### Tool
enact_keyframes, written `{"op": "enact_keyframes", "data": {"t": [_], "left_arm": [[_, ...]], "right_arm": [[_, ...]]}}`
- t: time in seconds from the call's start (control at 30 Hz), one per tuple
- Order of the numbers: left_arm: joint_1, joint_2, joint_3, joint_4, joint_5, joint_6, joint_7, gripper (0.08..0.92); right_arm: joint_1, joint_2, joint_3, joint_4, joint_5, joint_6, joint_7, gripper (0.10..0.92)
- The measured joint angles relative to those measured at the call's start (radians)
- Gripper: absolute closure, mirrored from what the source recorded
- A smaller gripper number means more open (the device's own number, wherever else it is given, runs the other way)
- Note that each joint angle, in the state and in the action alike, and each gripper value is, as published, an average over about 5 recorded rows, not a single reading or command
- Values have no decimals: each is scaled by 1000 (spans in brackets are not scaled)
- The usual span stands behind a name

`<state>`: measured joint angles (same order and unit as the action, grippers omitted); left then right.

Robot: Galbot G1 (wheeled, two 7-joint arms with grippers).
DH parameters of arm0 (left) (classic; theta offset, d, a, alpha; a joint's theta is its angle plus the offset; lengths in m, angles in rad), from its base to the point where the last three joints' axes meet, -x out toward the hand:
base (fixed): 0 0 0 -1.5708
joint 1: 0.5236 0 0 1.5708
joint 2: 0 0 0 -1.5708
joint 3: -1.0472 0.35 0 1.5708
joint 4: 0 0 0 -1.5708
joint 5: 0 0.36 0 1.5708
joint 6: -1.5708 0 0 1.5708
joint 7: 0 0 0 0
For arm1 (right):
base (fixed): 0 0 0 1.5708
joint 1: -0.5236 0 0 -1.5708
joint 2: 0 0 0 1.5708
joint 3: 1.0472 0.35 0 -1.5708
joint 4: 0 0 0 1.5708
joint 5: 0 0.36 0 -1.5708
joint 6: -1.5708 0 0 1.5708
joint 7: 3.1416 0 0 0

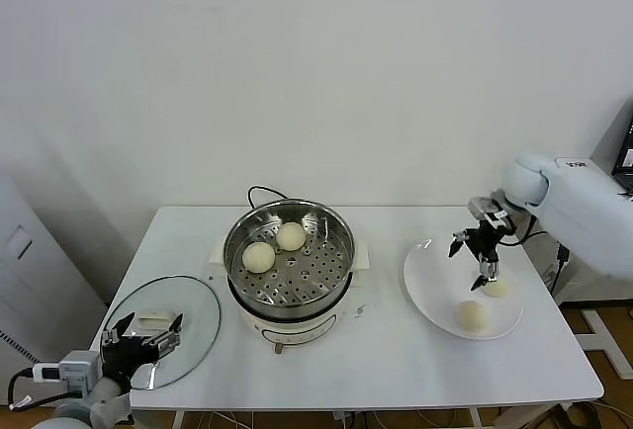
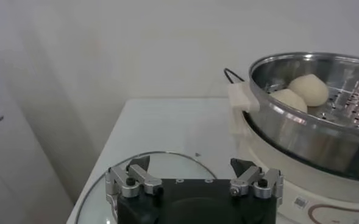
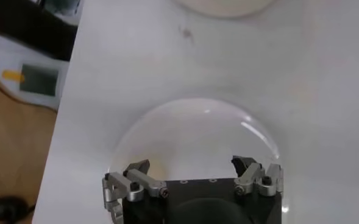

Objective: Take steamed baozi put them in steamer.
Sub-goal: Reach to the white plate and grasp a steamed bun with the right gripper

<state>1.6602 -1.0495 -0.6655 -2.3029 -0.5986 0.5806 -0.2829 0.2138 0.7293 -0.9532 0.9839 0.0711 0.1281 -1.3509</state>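
Observation:
I need to close my right gripper on the sides of the nearer baozi (image 1: pixel 473 315) (image 3: pixel 157 166) on the white plate, which is the one closest to the front edge of the table.
The steel steamer (image 1: pixel 334 241) stands mid-table on its white cooker base and holds two baozi (image 1: pixel 259 256) (image 1: pixel 291 236). They also show in the left wrist view (image 2: pixel 310 88) (image 2: pixel 289 98). Two more baozi (image 1: pixel 497 289) (image 1: pixel 474 316) lie on the white plate (image 1: pixel 430 276) at the right. My right gripper (image 1: pixel 473 259) is open and empty, some way above the nearer plate baozi. In the right wrist view that baozi (image 3: pixel 194 131) shows faintly just beyond the left finger, with the other baozi (image 3: pixel 225 5) out of sight. My left gripper (image 1: pixel 148 335) is parked open over the glass lid.
The round glass lid (image 1: pixel 193 315) lies at the table's front left, also under the left gripper (image 2: pixel 189 164) in the left wrist view (image 2: pixel 167 159). A black cord (image 1: pixel 259 192) runs behind the cooker. The table's right edge (image 1: pixel 564 320) is close to the plate.

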Motion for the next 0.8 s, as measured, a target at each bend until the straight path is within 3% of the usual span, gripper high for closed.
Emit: {"op": "enact_keyframes", "data": {"t": [0.8], "left_arm": [[6,0,1,0,5,1,0,177]], "right_arm": [[-206,21,175,-52,-173,81,-7,217]]}}
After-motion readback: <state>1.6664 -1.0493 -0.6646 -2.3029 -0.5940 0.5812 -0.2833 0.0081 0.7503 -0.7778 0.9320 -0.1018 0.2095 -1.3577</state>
